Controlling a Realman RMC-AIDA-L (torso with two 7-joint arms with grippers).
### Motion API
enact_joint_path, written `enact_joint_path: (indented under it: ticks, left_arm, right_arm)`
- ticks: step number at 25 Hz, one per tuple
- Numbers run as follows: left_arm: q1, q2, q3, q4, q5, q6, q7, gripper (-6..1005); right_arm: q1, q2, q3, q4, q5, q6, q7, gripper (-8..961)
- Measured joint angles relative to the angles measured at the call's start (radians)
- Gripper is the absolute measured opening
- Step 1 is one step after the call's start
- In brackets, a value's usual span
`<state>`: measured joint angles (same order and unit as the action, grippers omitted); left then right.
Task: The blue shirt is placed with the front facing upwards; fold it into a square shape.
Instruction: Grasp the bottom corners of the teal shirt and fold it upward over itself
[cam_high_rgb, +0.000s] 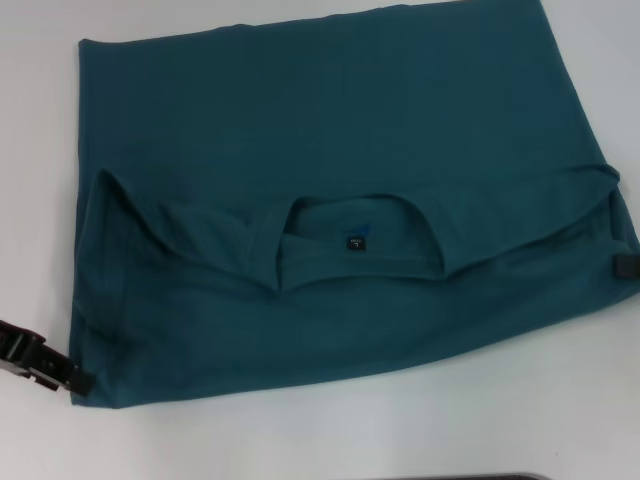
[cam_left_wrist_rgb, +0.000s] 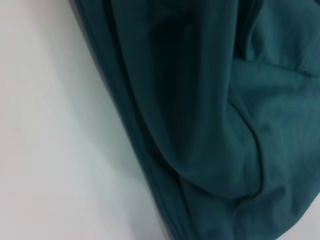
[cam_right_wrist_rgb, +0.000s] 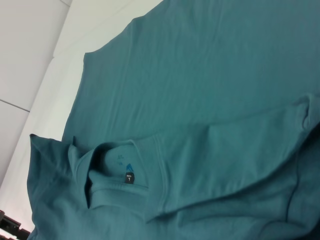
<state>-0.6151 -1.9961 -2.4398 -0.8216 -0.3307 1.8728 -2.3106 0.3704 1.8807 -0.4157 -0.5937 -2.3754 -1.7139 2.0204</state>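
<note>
My left gripper should open, take the cloth farther in and pull (cam_high_rgb: 104, 394) it out before lifting, because it has only a shallow hold at the edge of the blue shirt's near corner.
The blue shirt (cam_high_rgb: 330, 200) lies spread on the white table (cam_high_rgb: 330, 440), small lettering showing on its collar label. Its collar with a small black label (cam_high_rgb: 357, 241) sits in the middle, and a folded layer runs across from shoulder to shoulder. My left gripper (cam_high_rgb: 72, 380) is at the shirt's near left corner, shut on the cloth edge. The left wrist view shows bunched folds of the blue shirt (cam_left_wrist_rgb: 210, 125) beside bare white table. My right gripper (cam_high_rgb: 625, 268) shows only as a small black piece at the shirt's right edge. The right wrist view shows the collar label (cam_right_wrist_rgb: 129, 177) and, far off, the left gripper (cam_right_wrist_rgb: 7, 225).
Bare white table surrounds the shirt on the left, near side and far corners. A dark strip (cam_high_rgb: 470, 477) shows at the bottom edge of the head view. The shirt's far right part runs out of the picture.
</note>
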Motion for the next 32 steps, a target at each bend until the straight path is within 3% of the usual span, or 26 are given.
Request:
enact_joint_path:
  ticks: [9, 15, 32]
  left_arm:
    - [0.000, -0.009, 0.008, 0.024, -0.001, -0.008, 0.003, 706]
    - [-0.010, -0.014, 0.011, 0.025, 0.000, -0.005, 0.007, 829]
    - [-0.018, -0.020, 0.016, 0.024, 0.004, -0.008, 0.007, 805]
  right_arm:
    - [-0.001, 0.000, 0.000, 0.000, 0.000, -0.001, 0.000, 31]
    - [0.000, 0.000, 0.000, 0.000, 0.001, -0.001, 0.000, 31]
    - [0.003, 0.000, 0.000, 0.000, 0.002, -0.001, 0.000, 30]
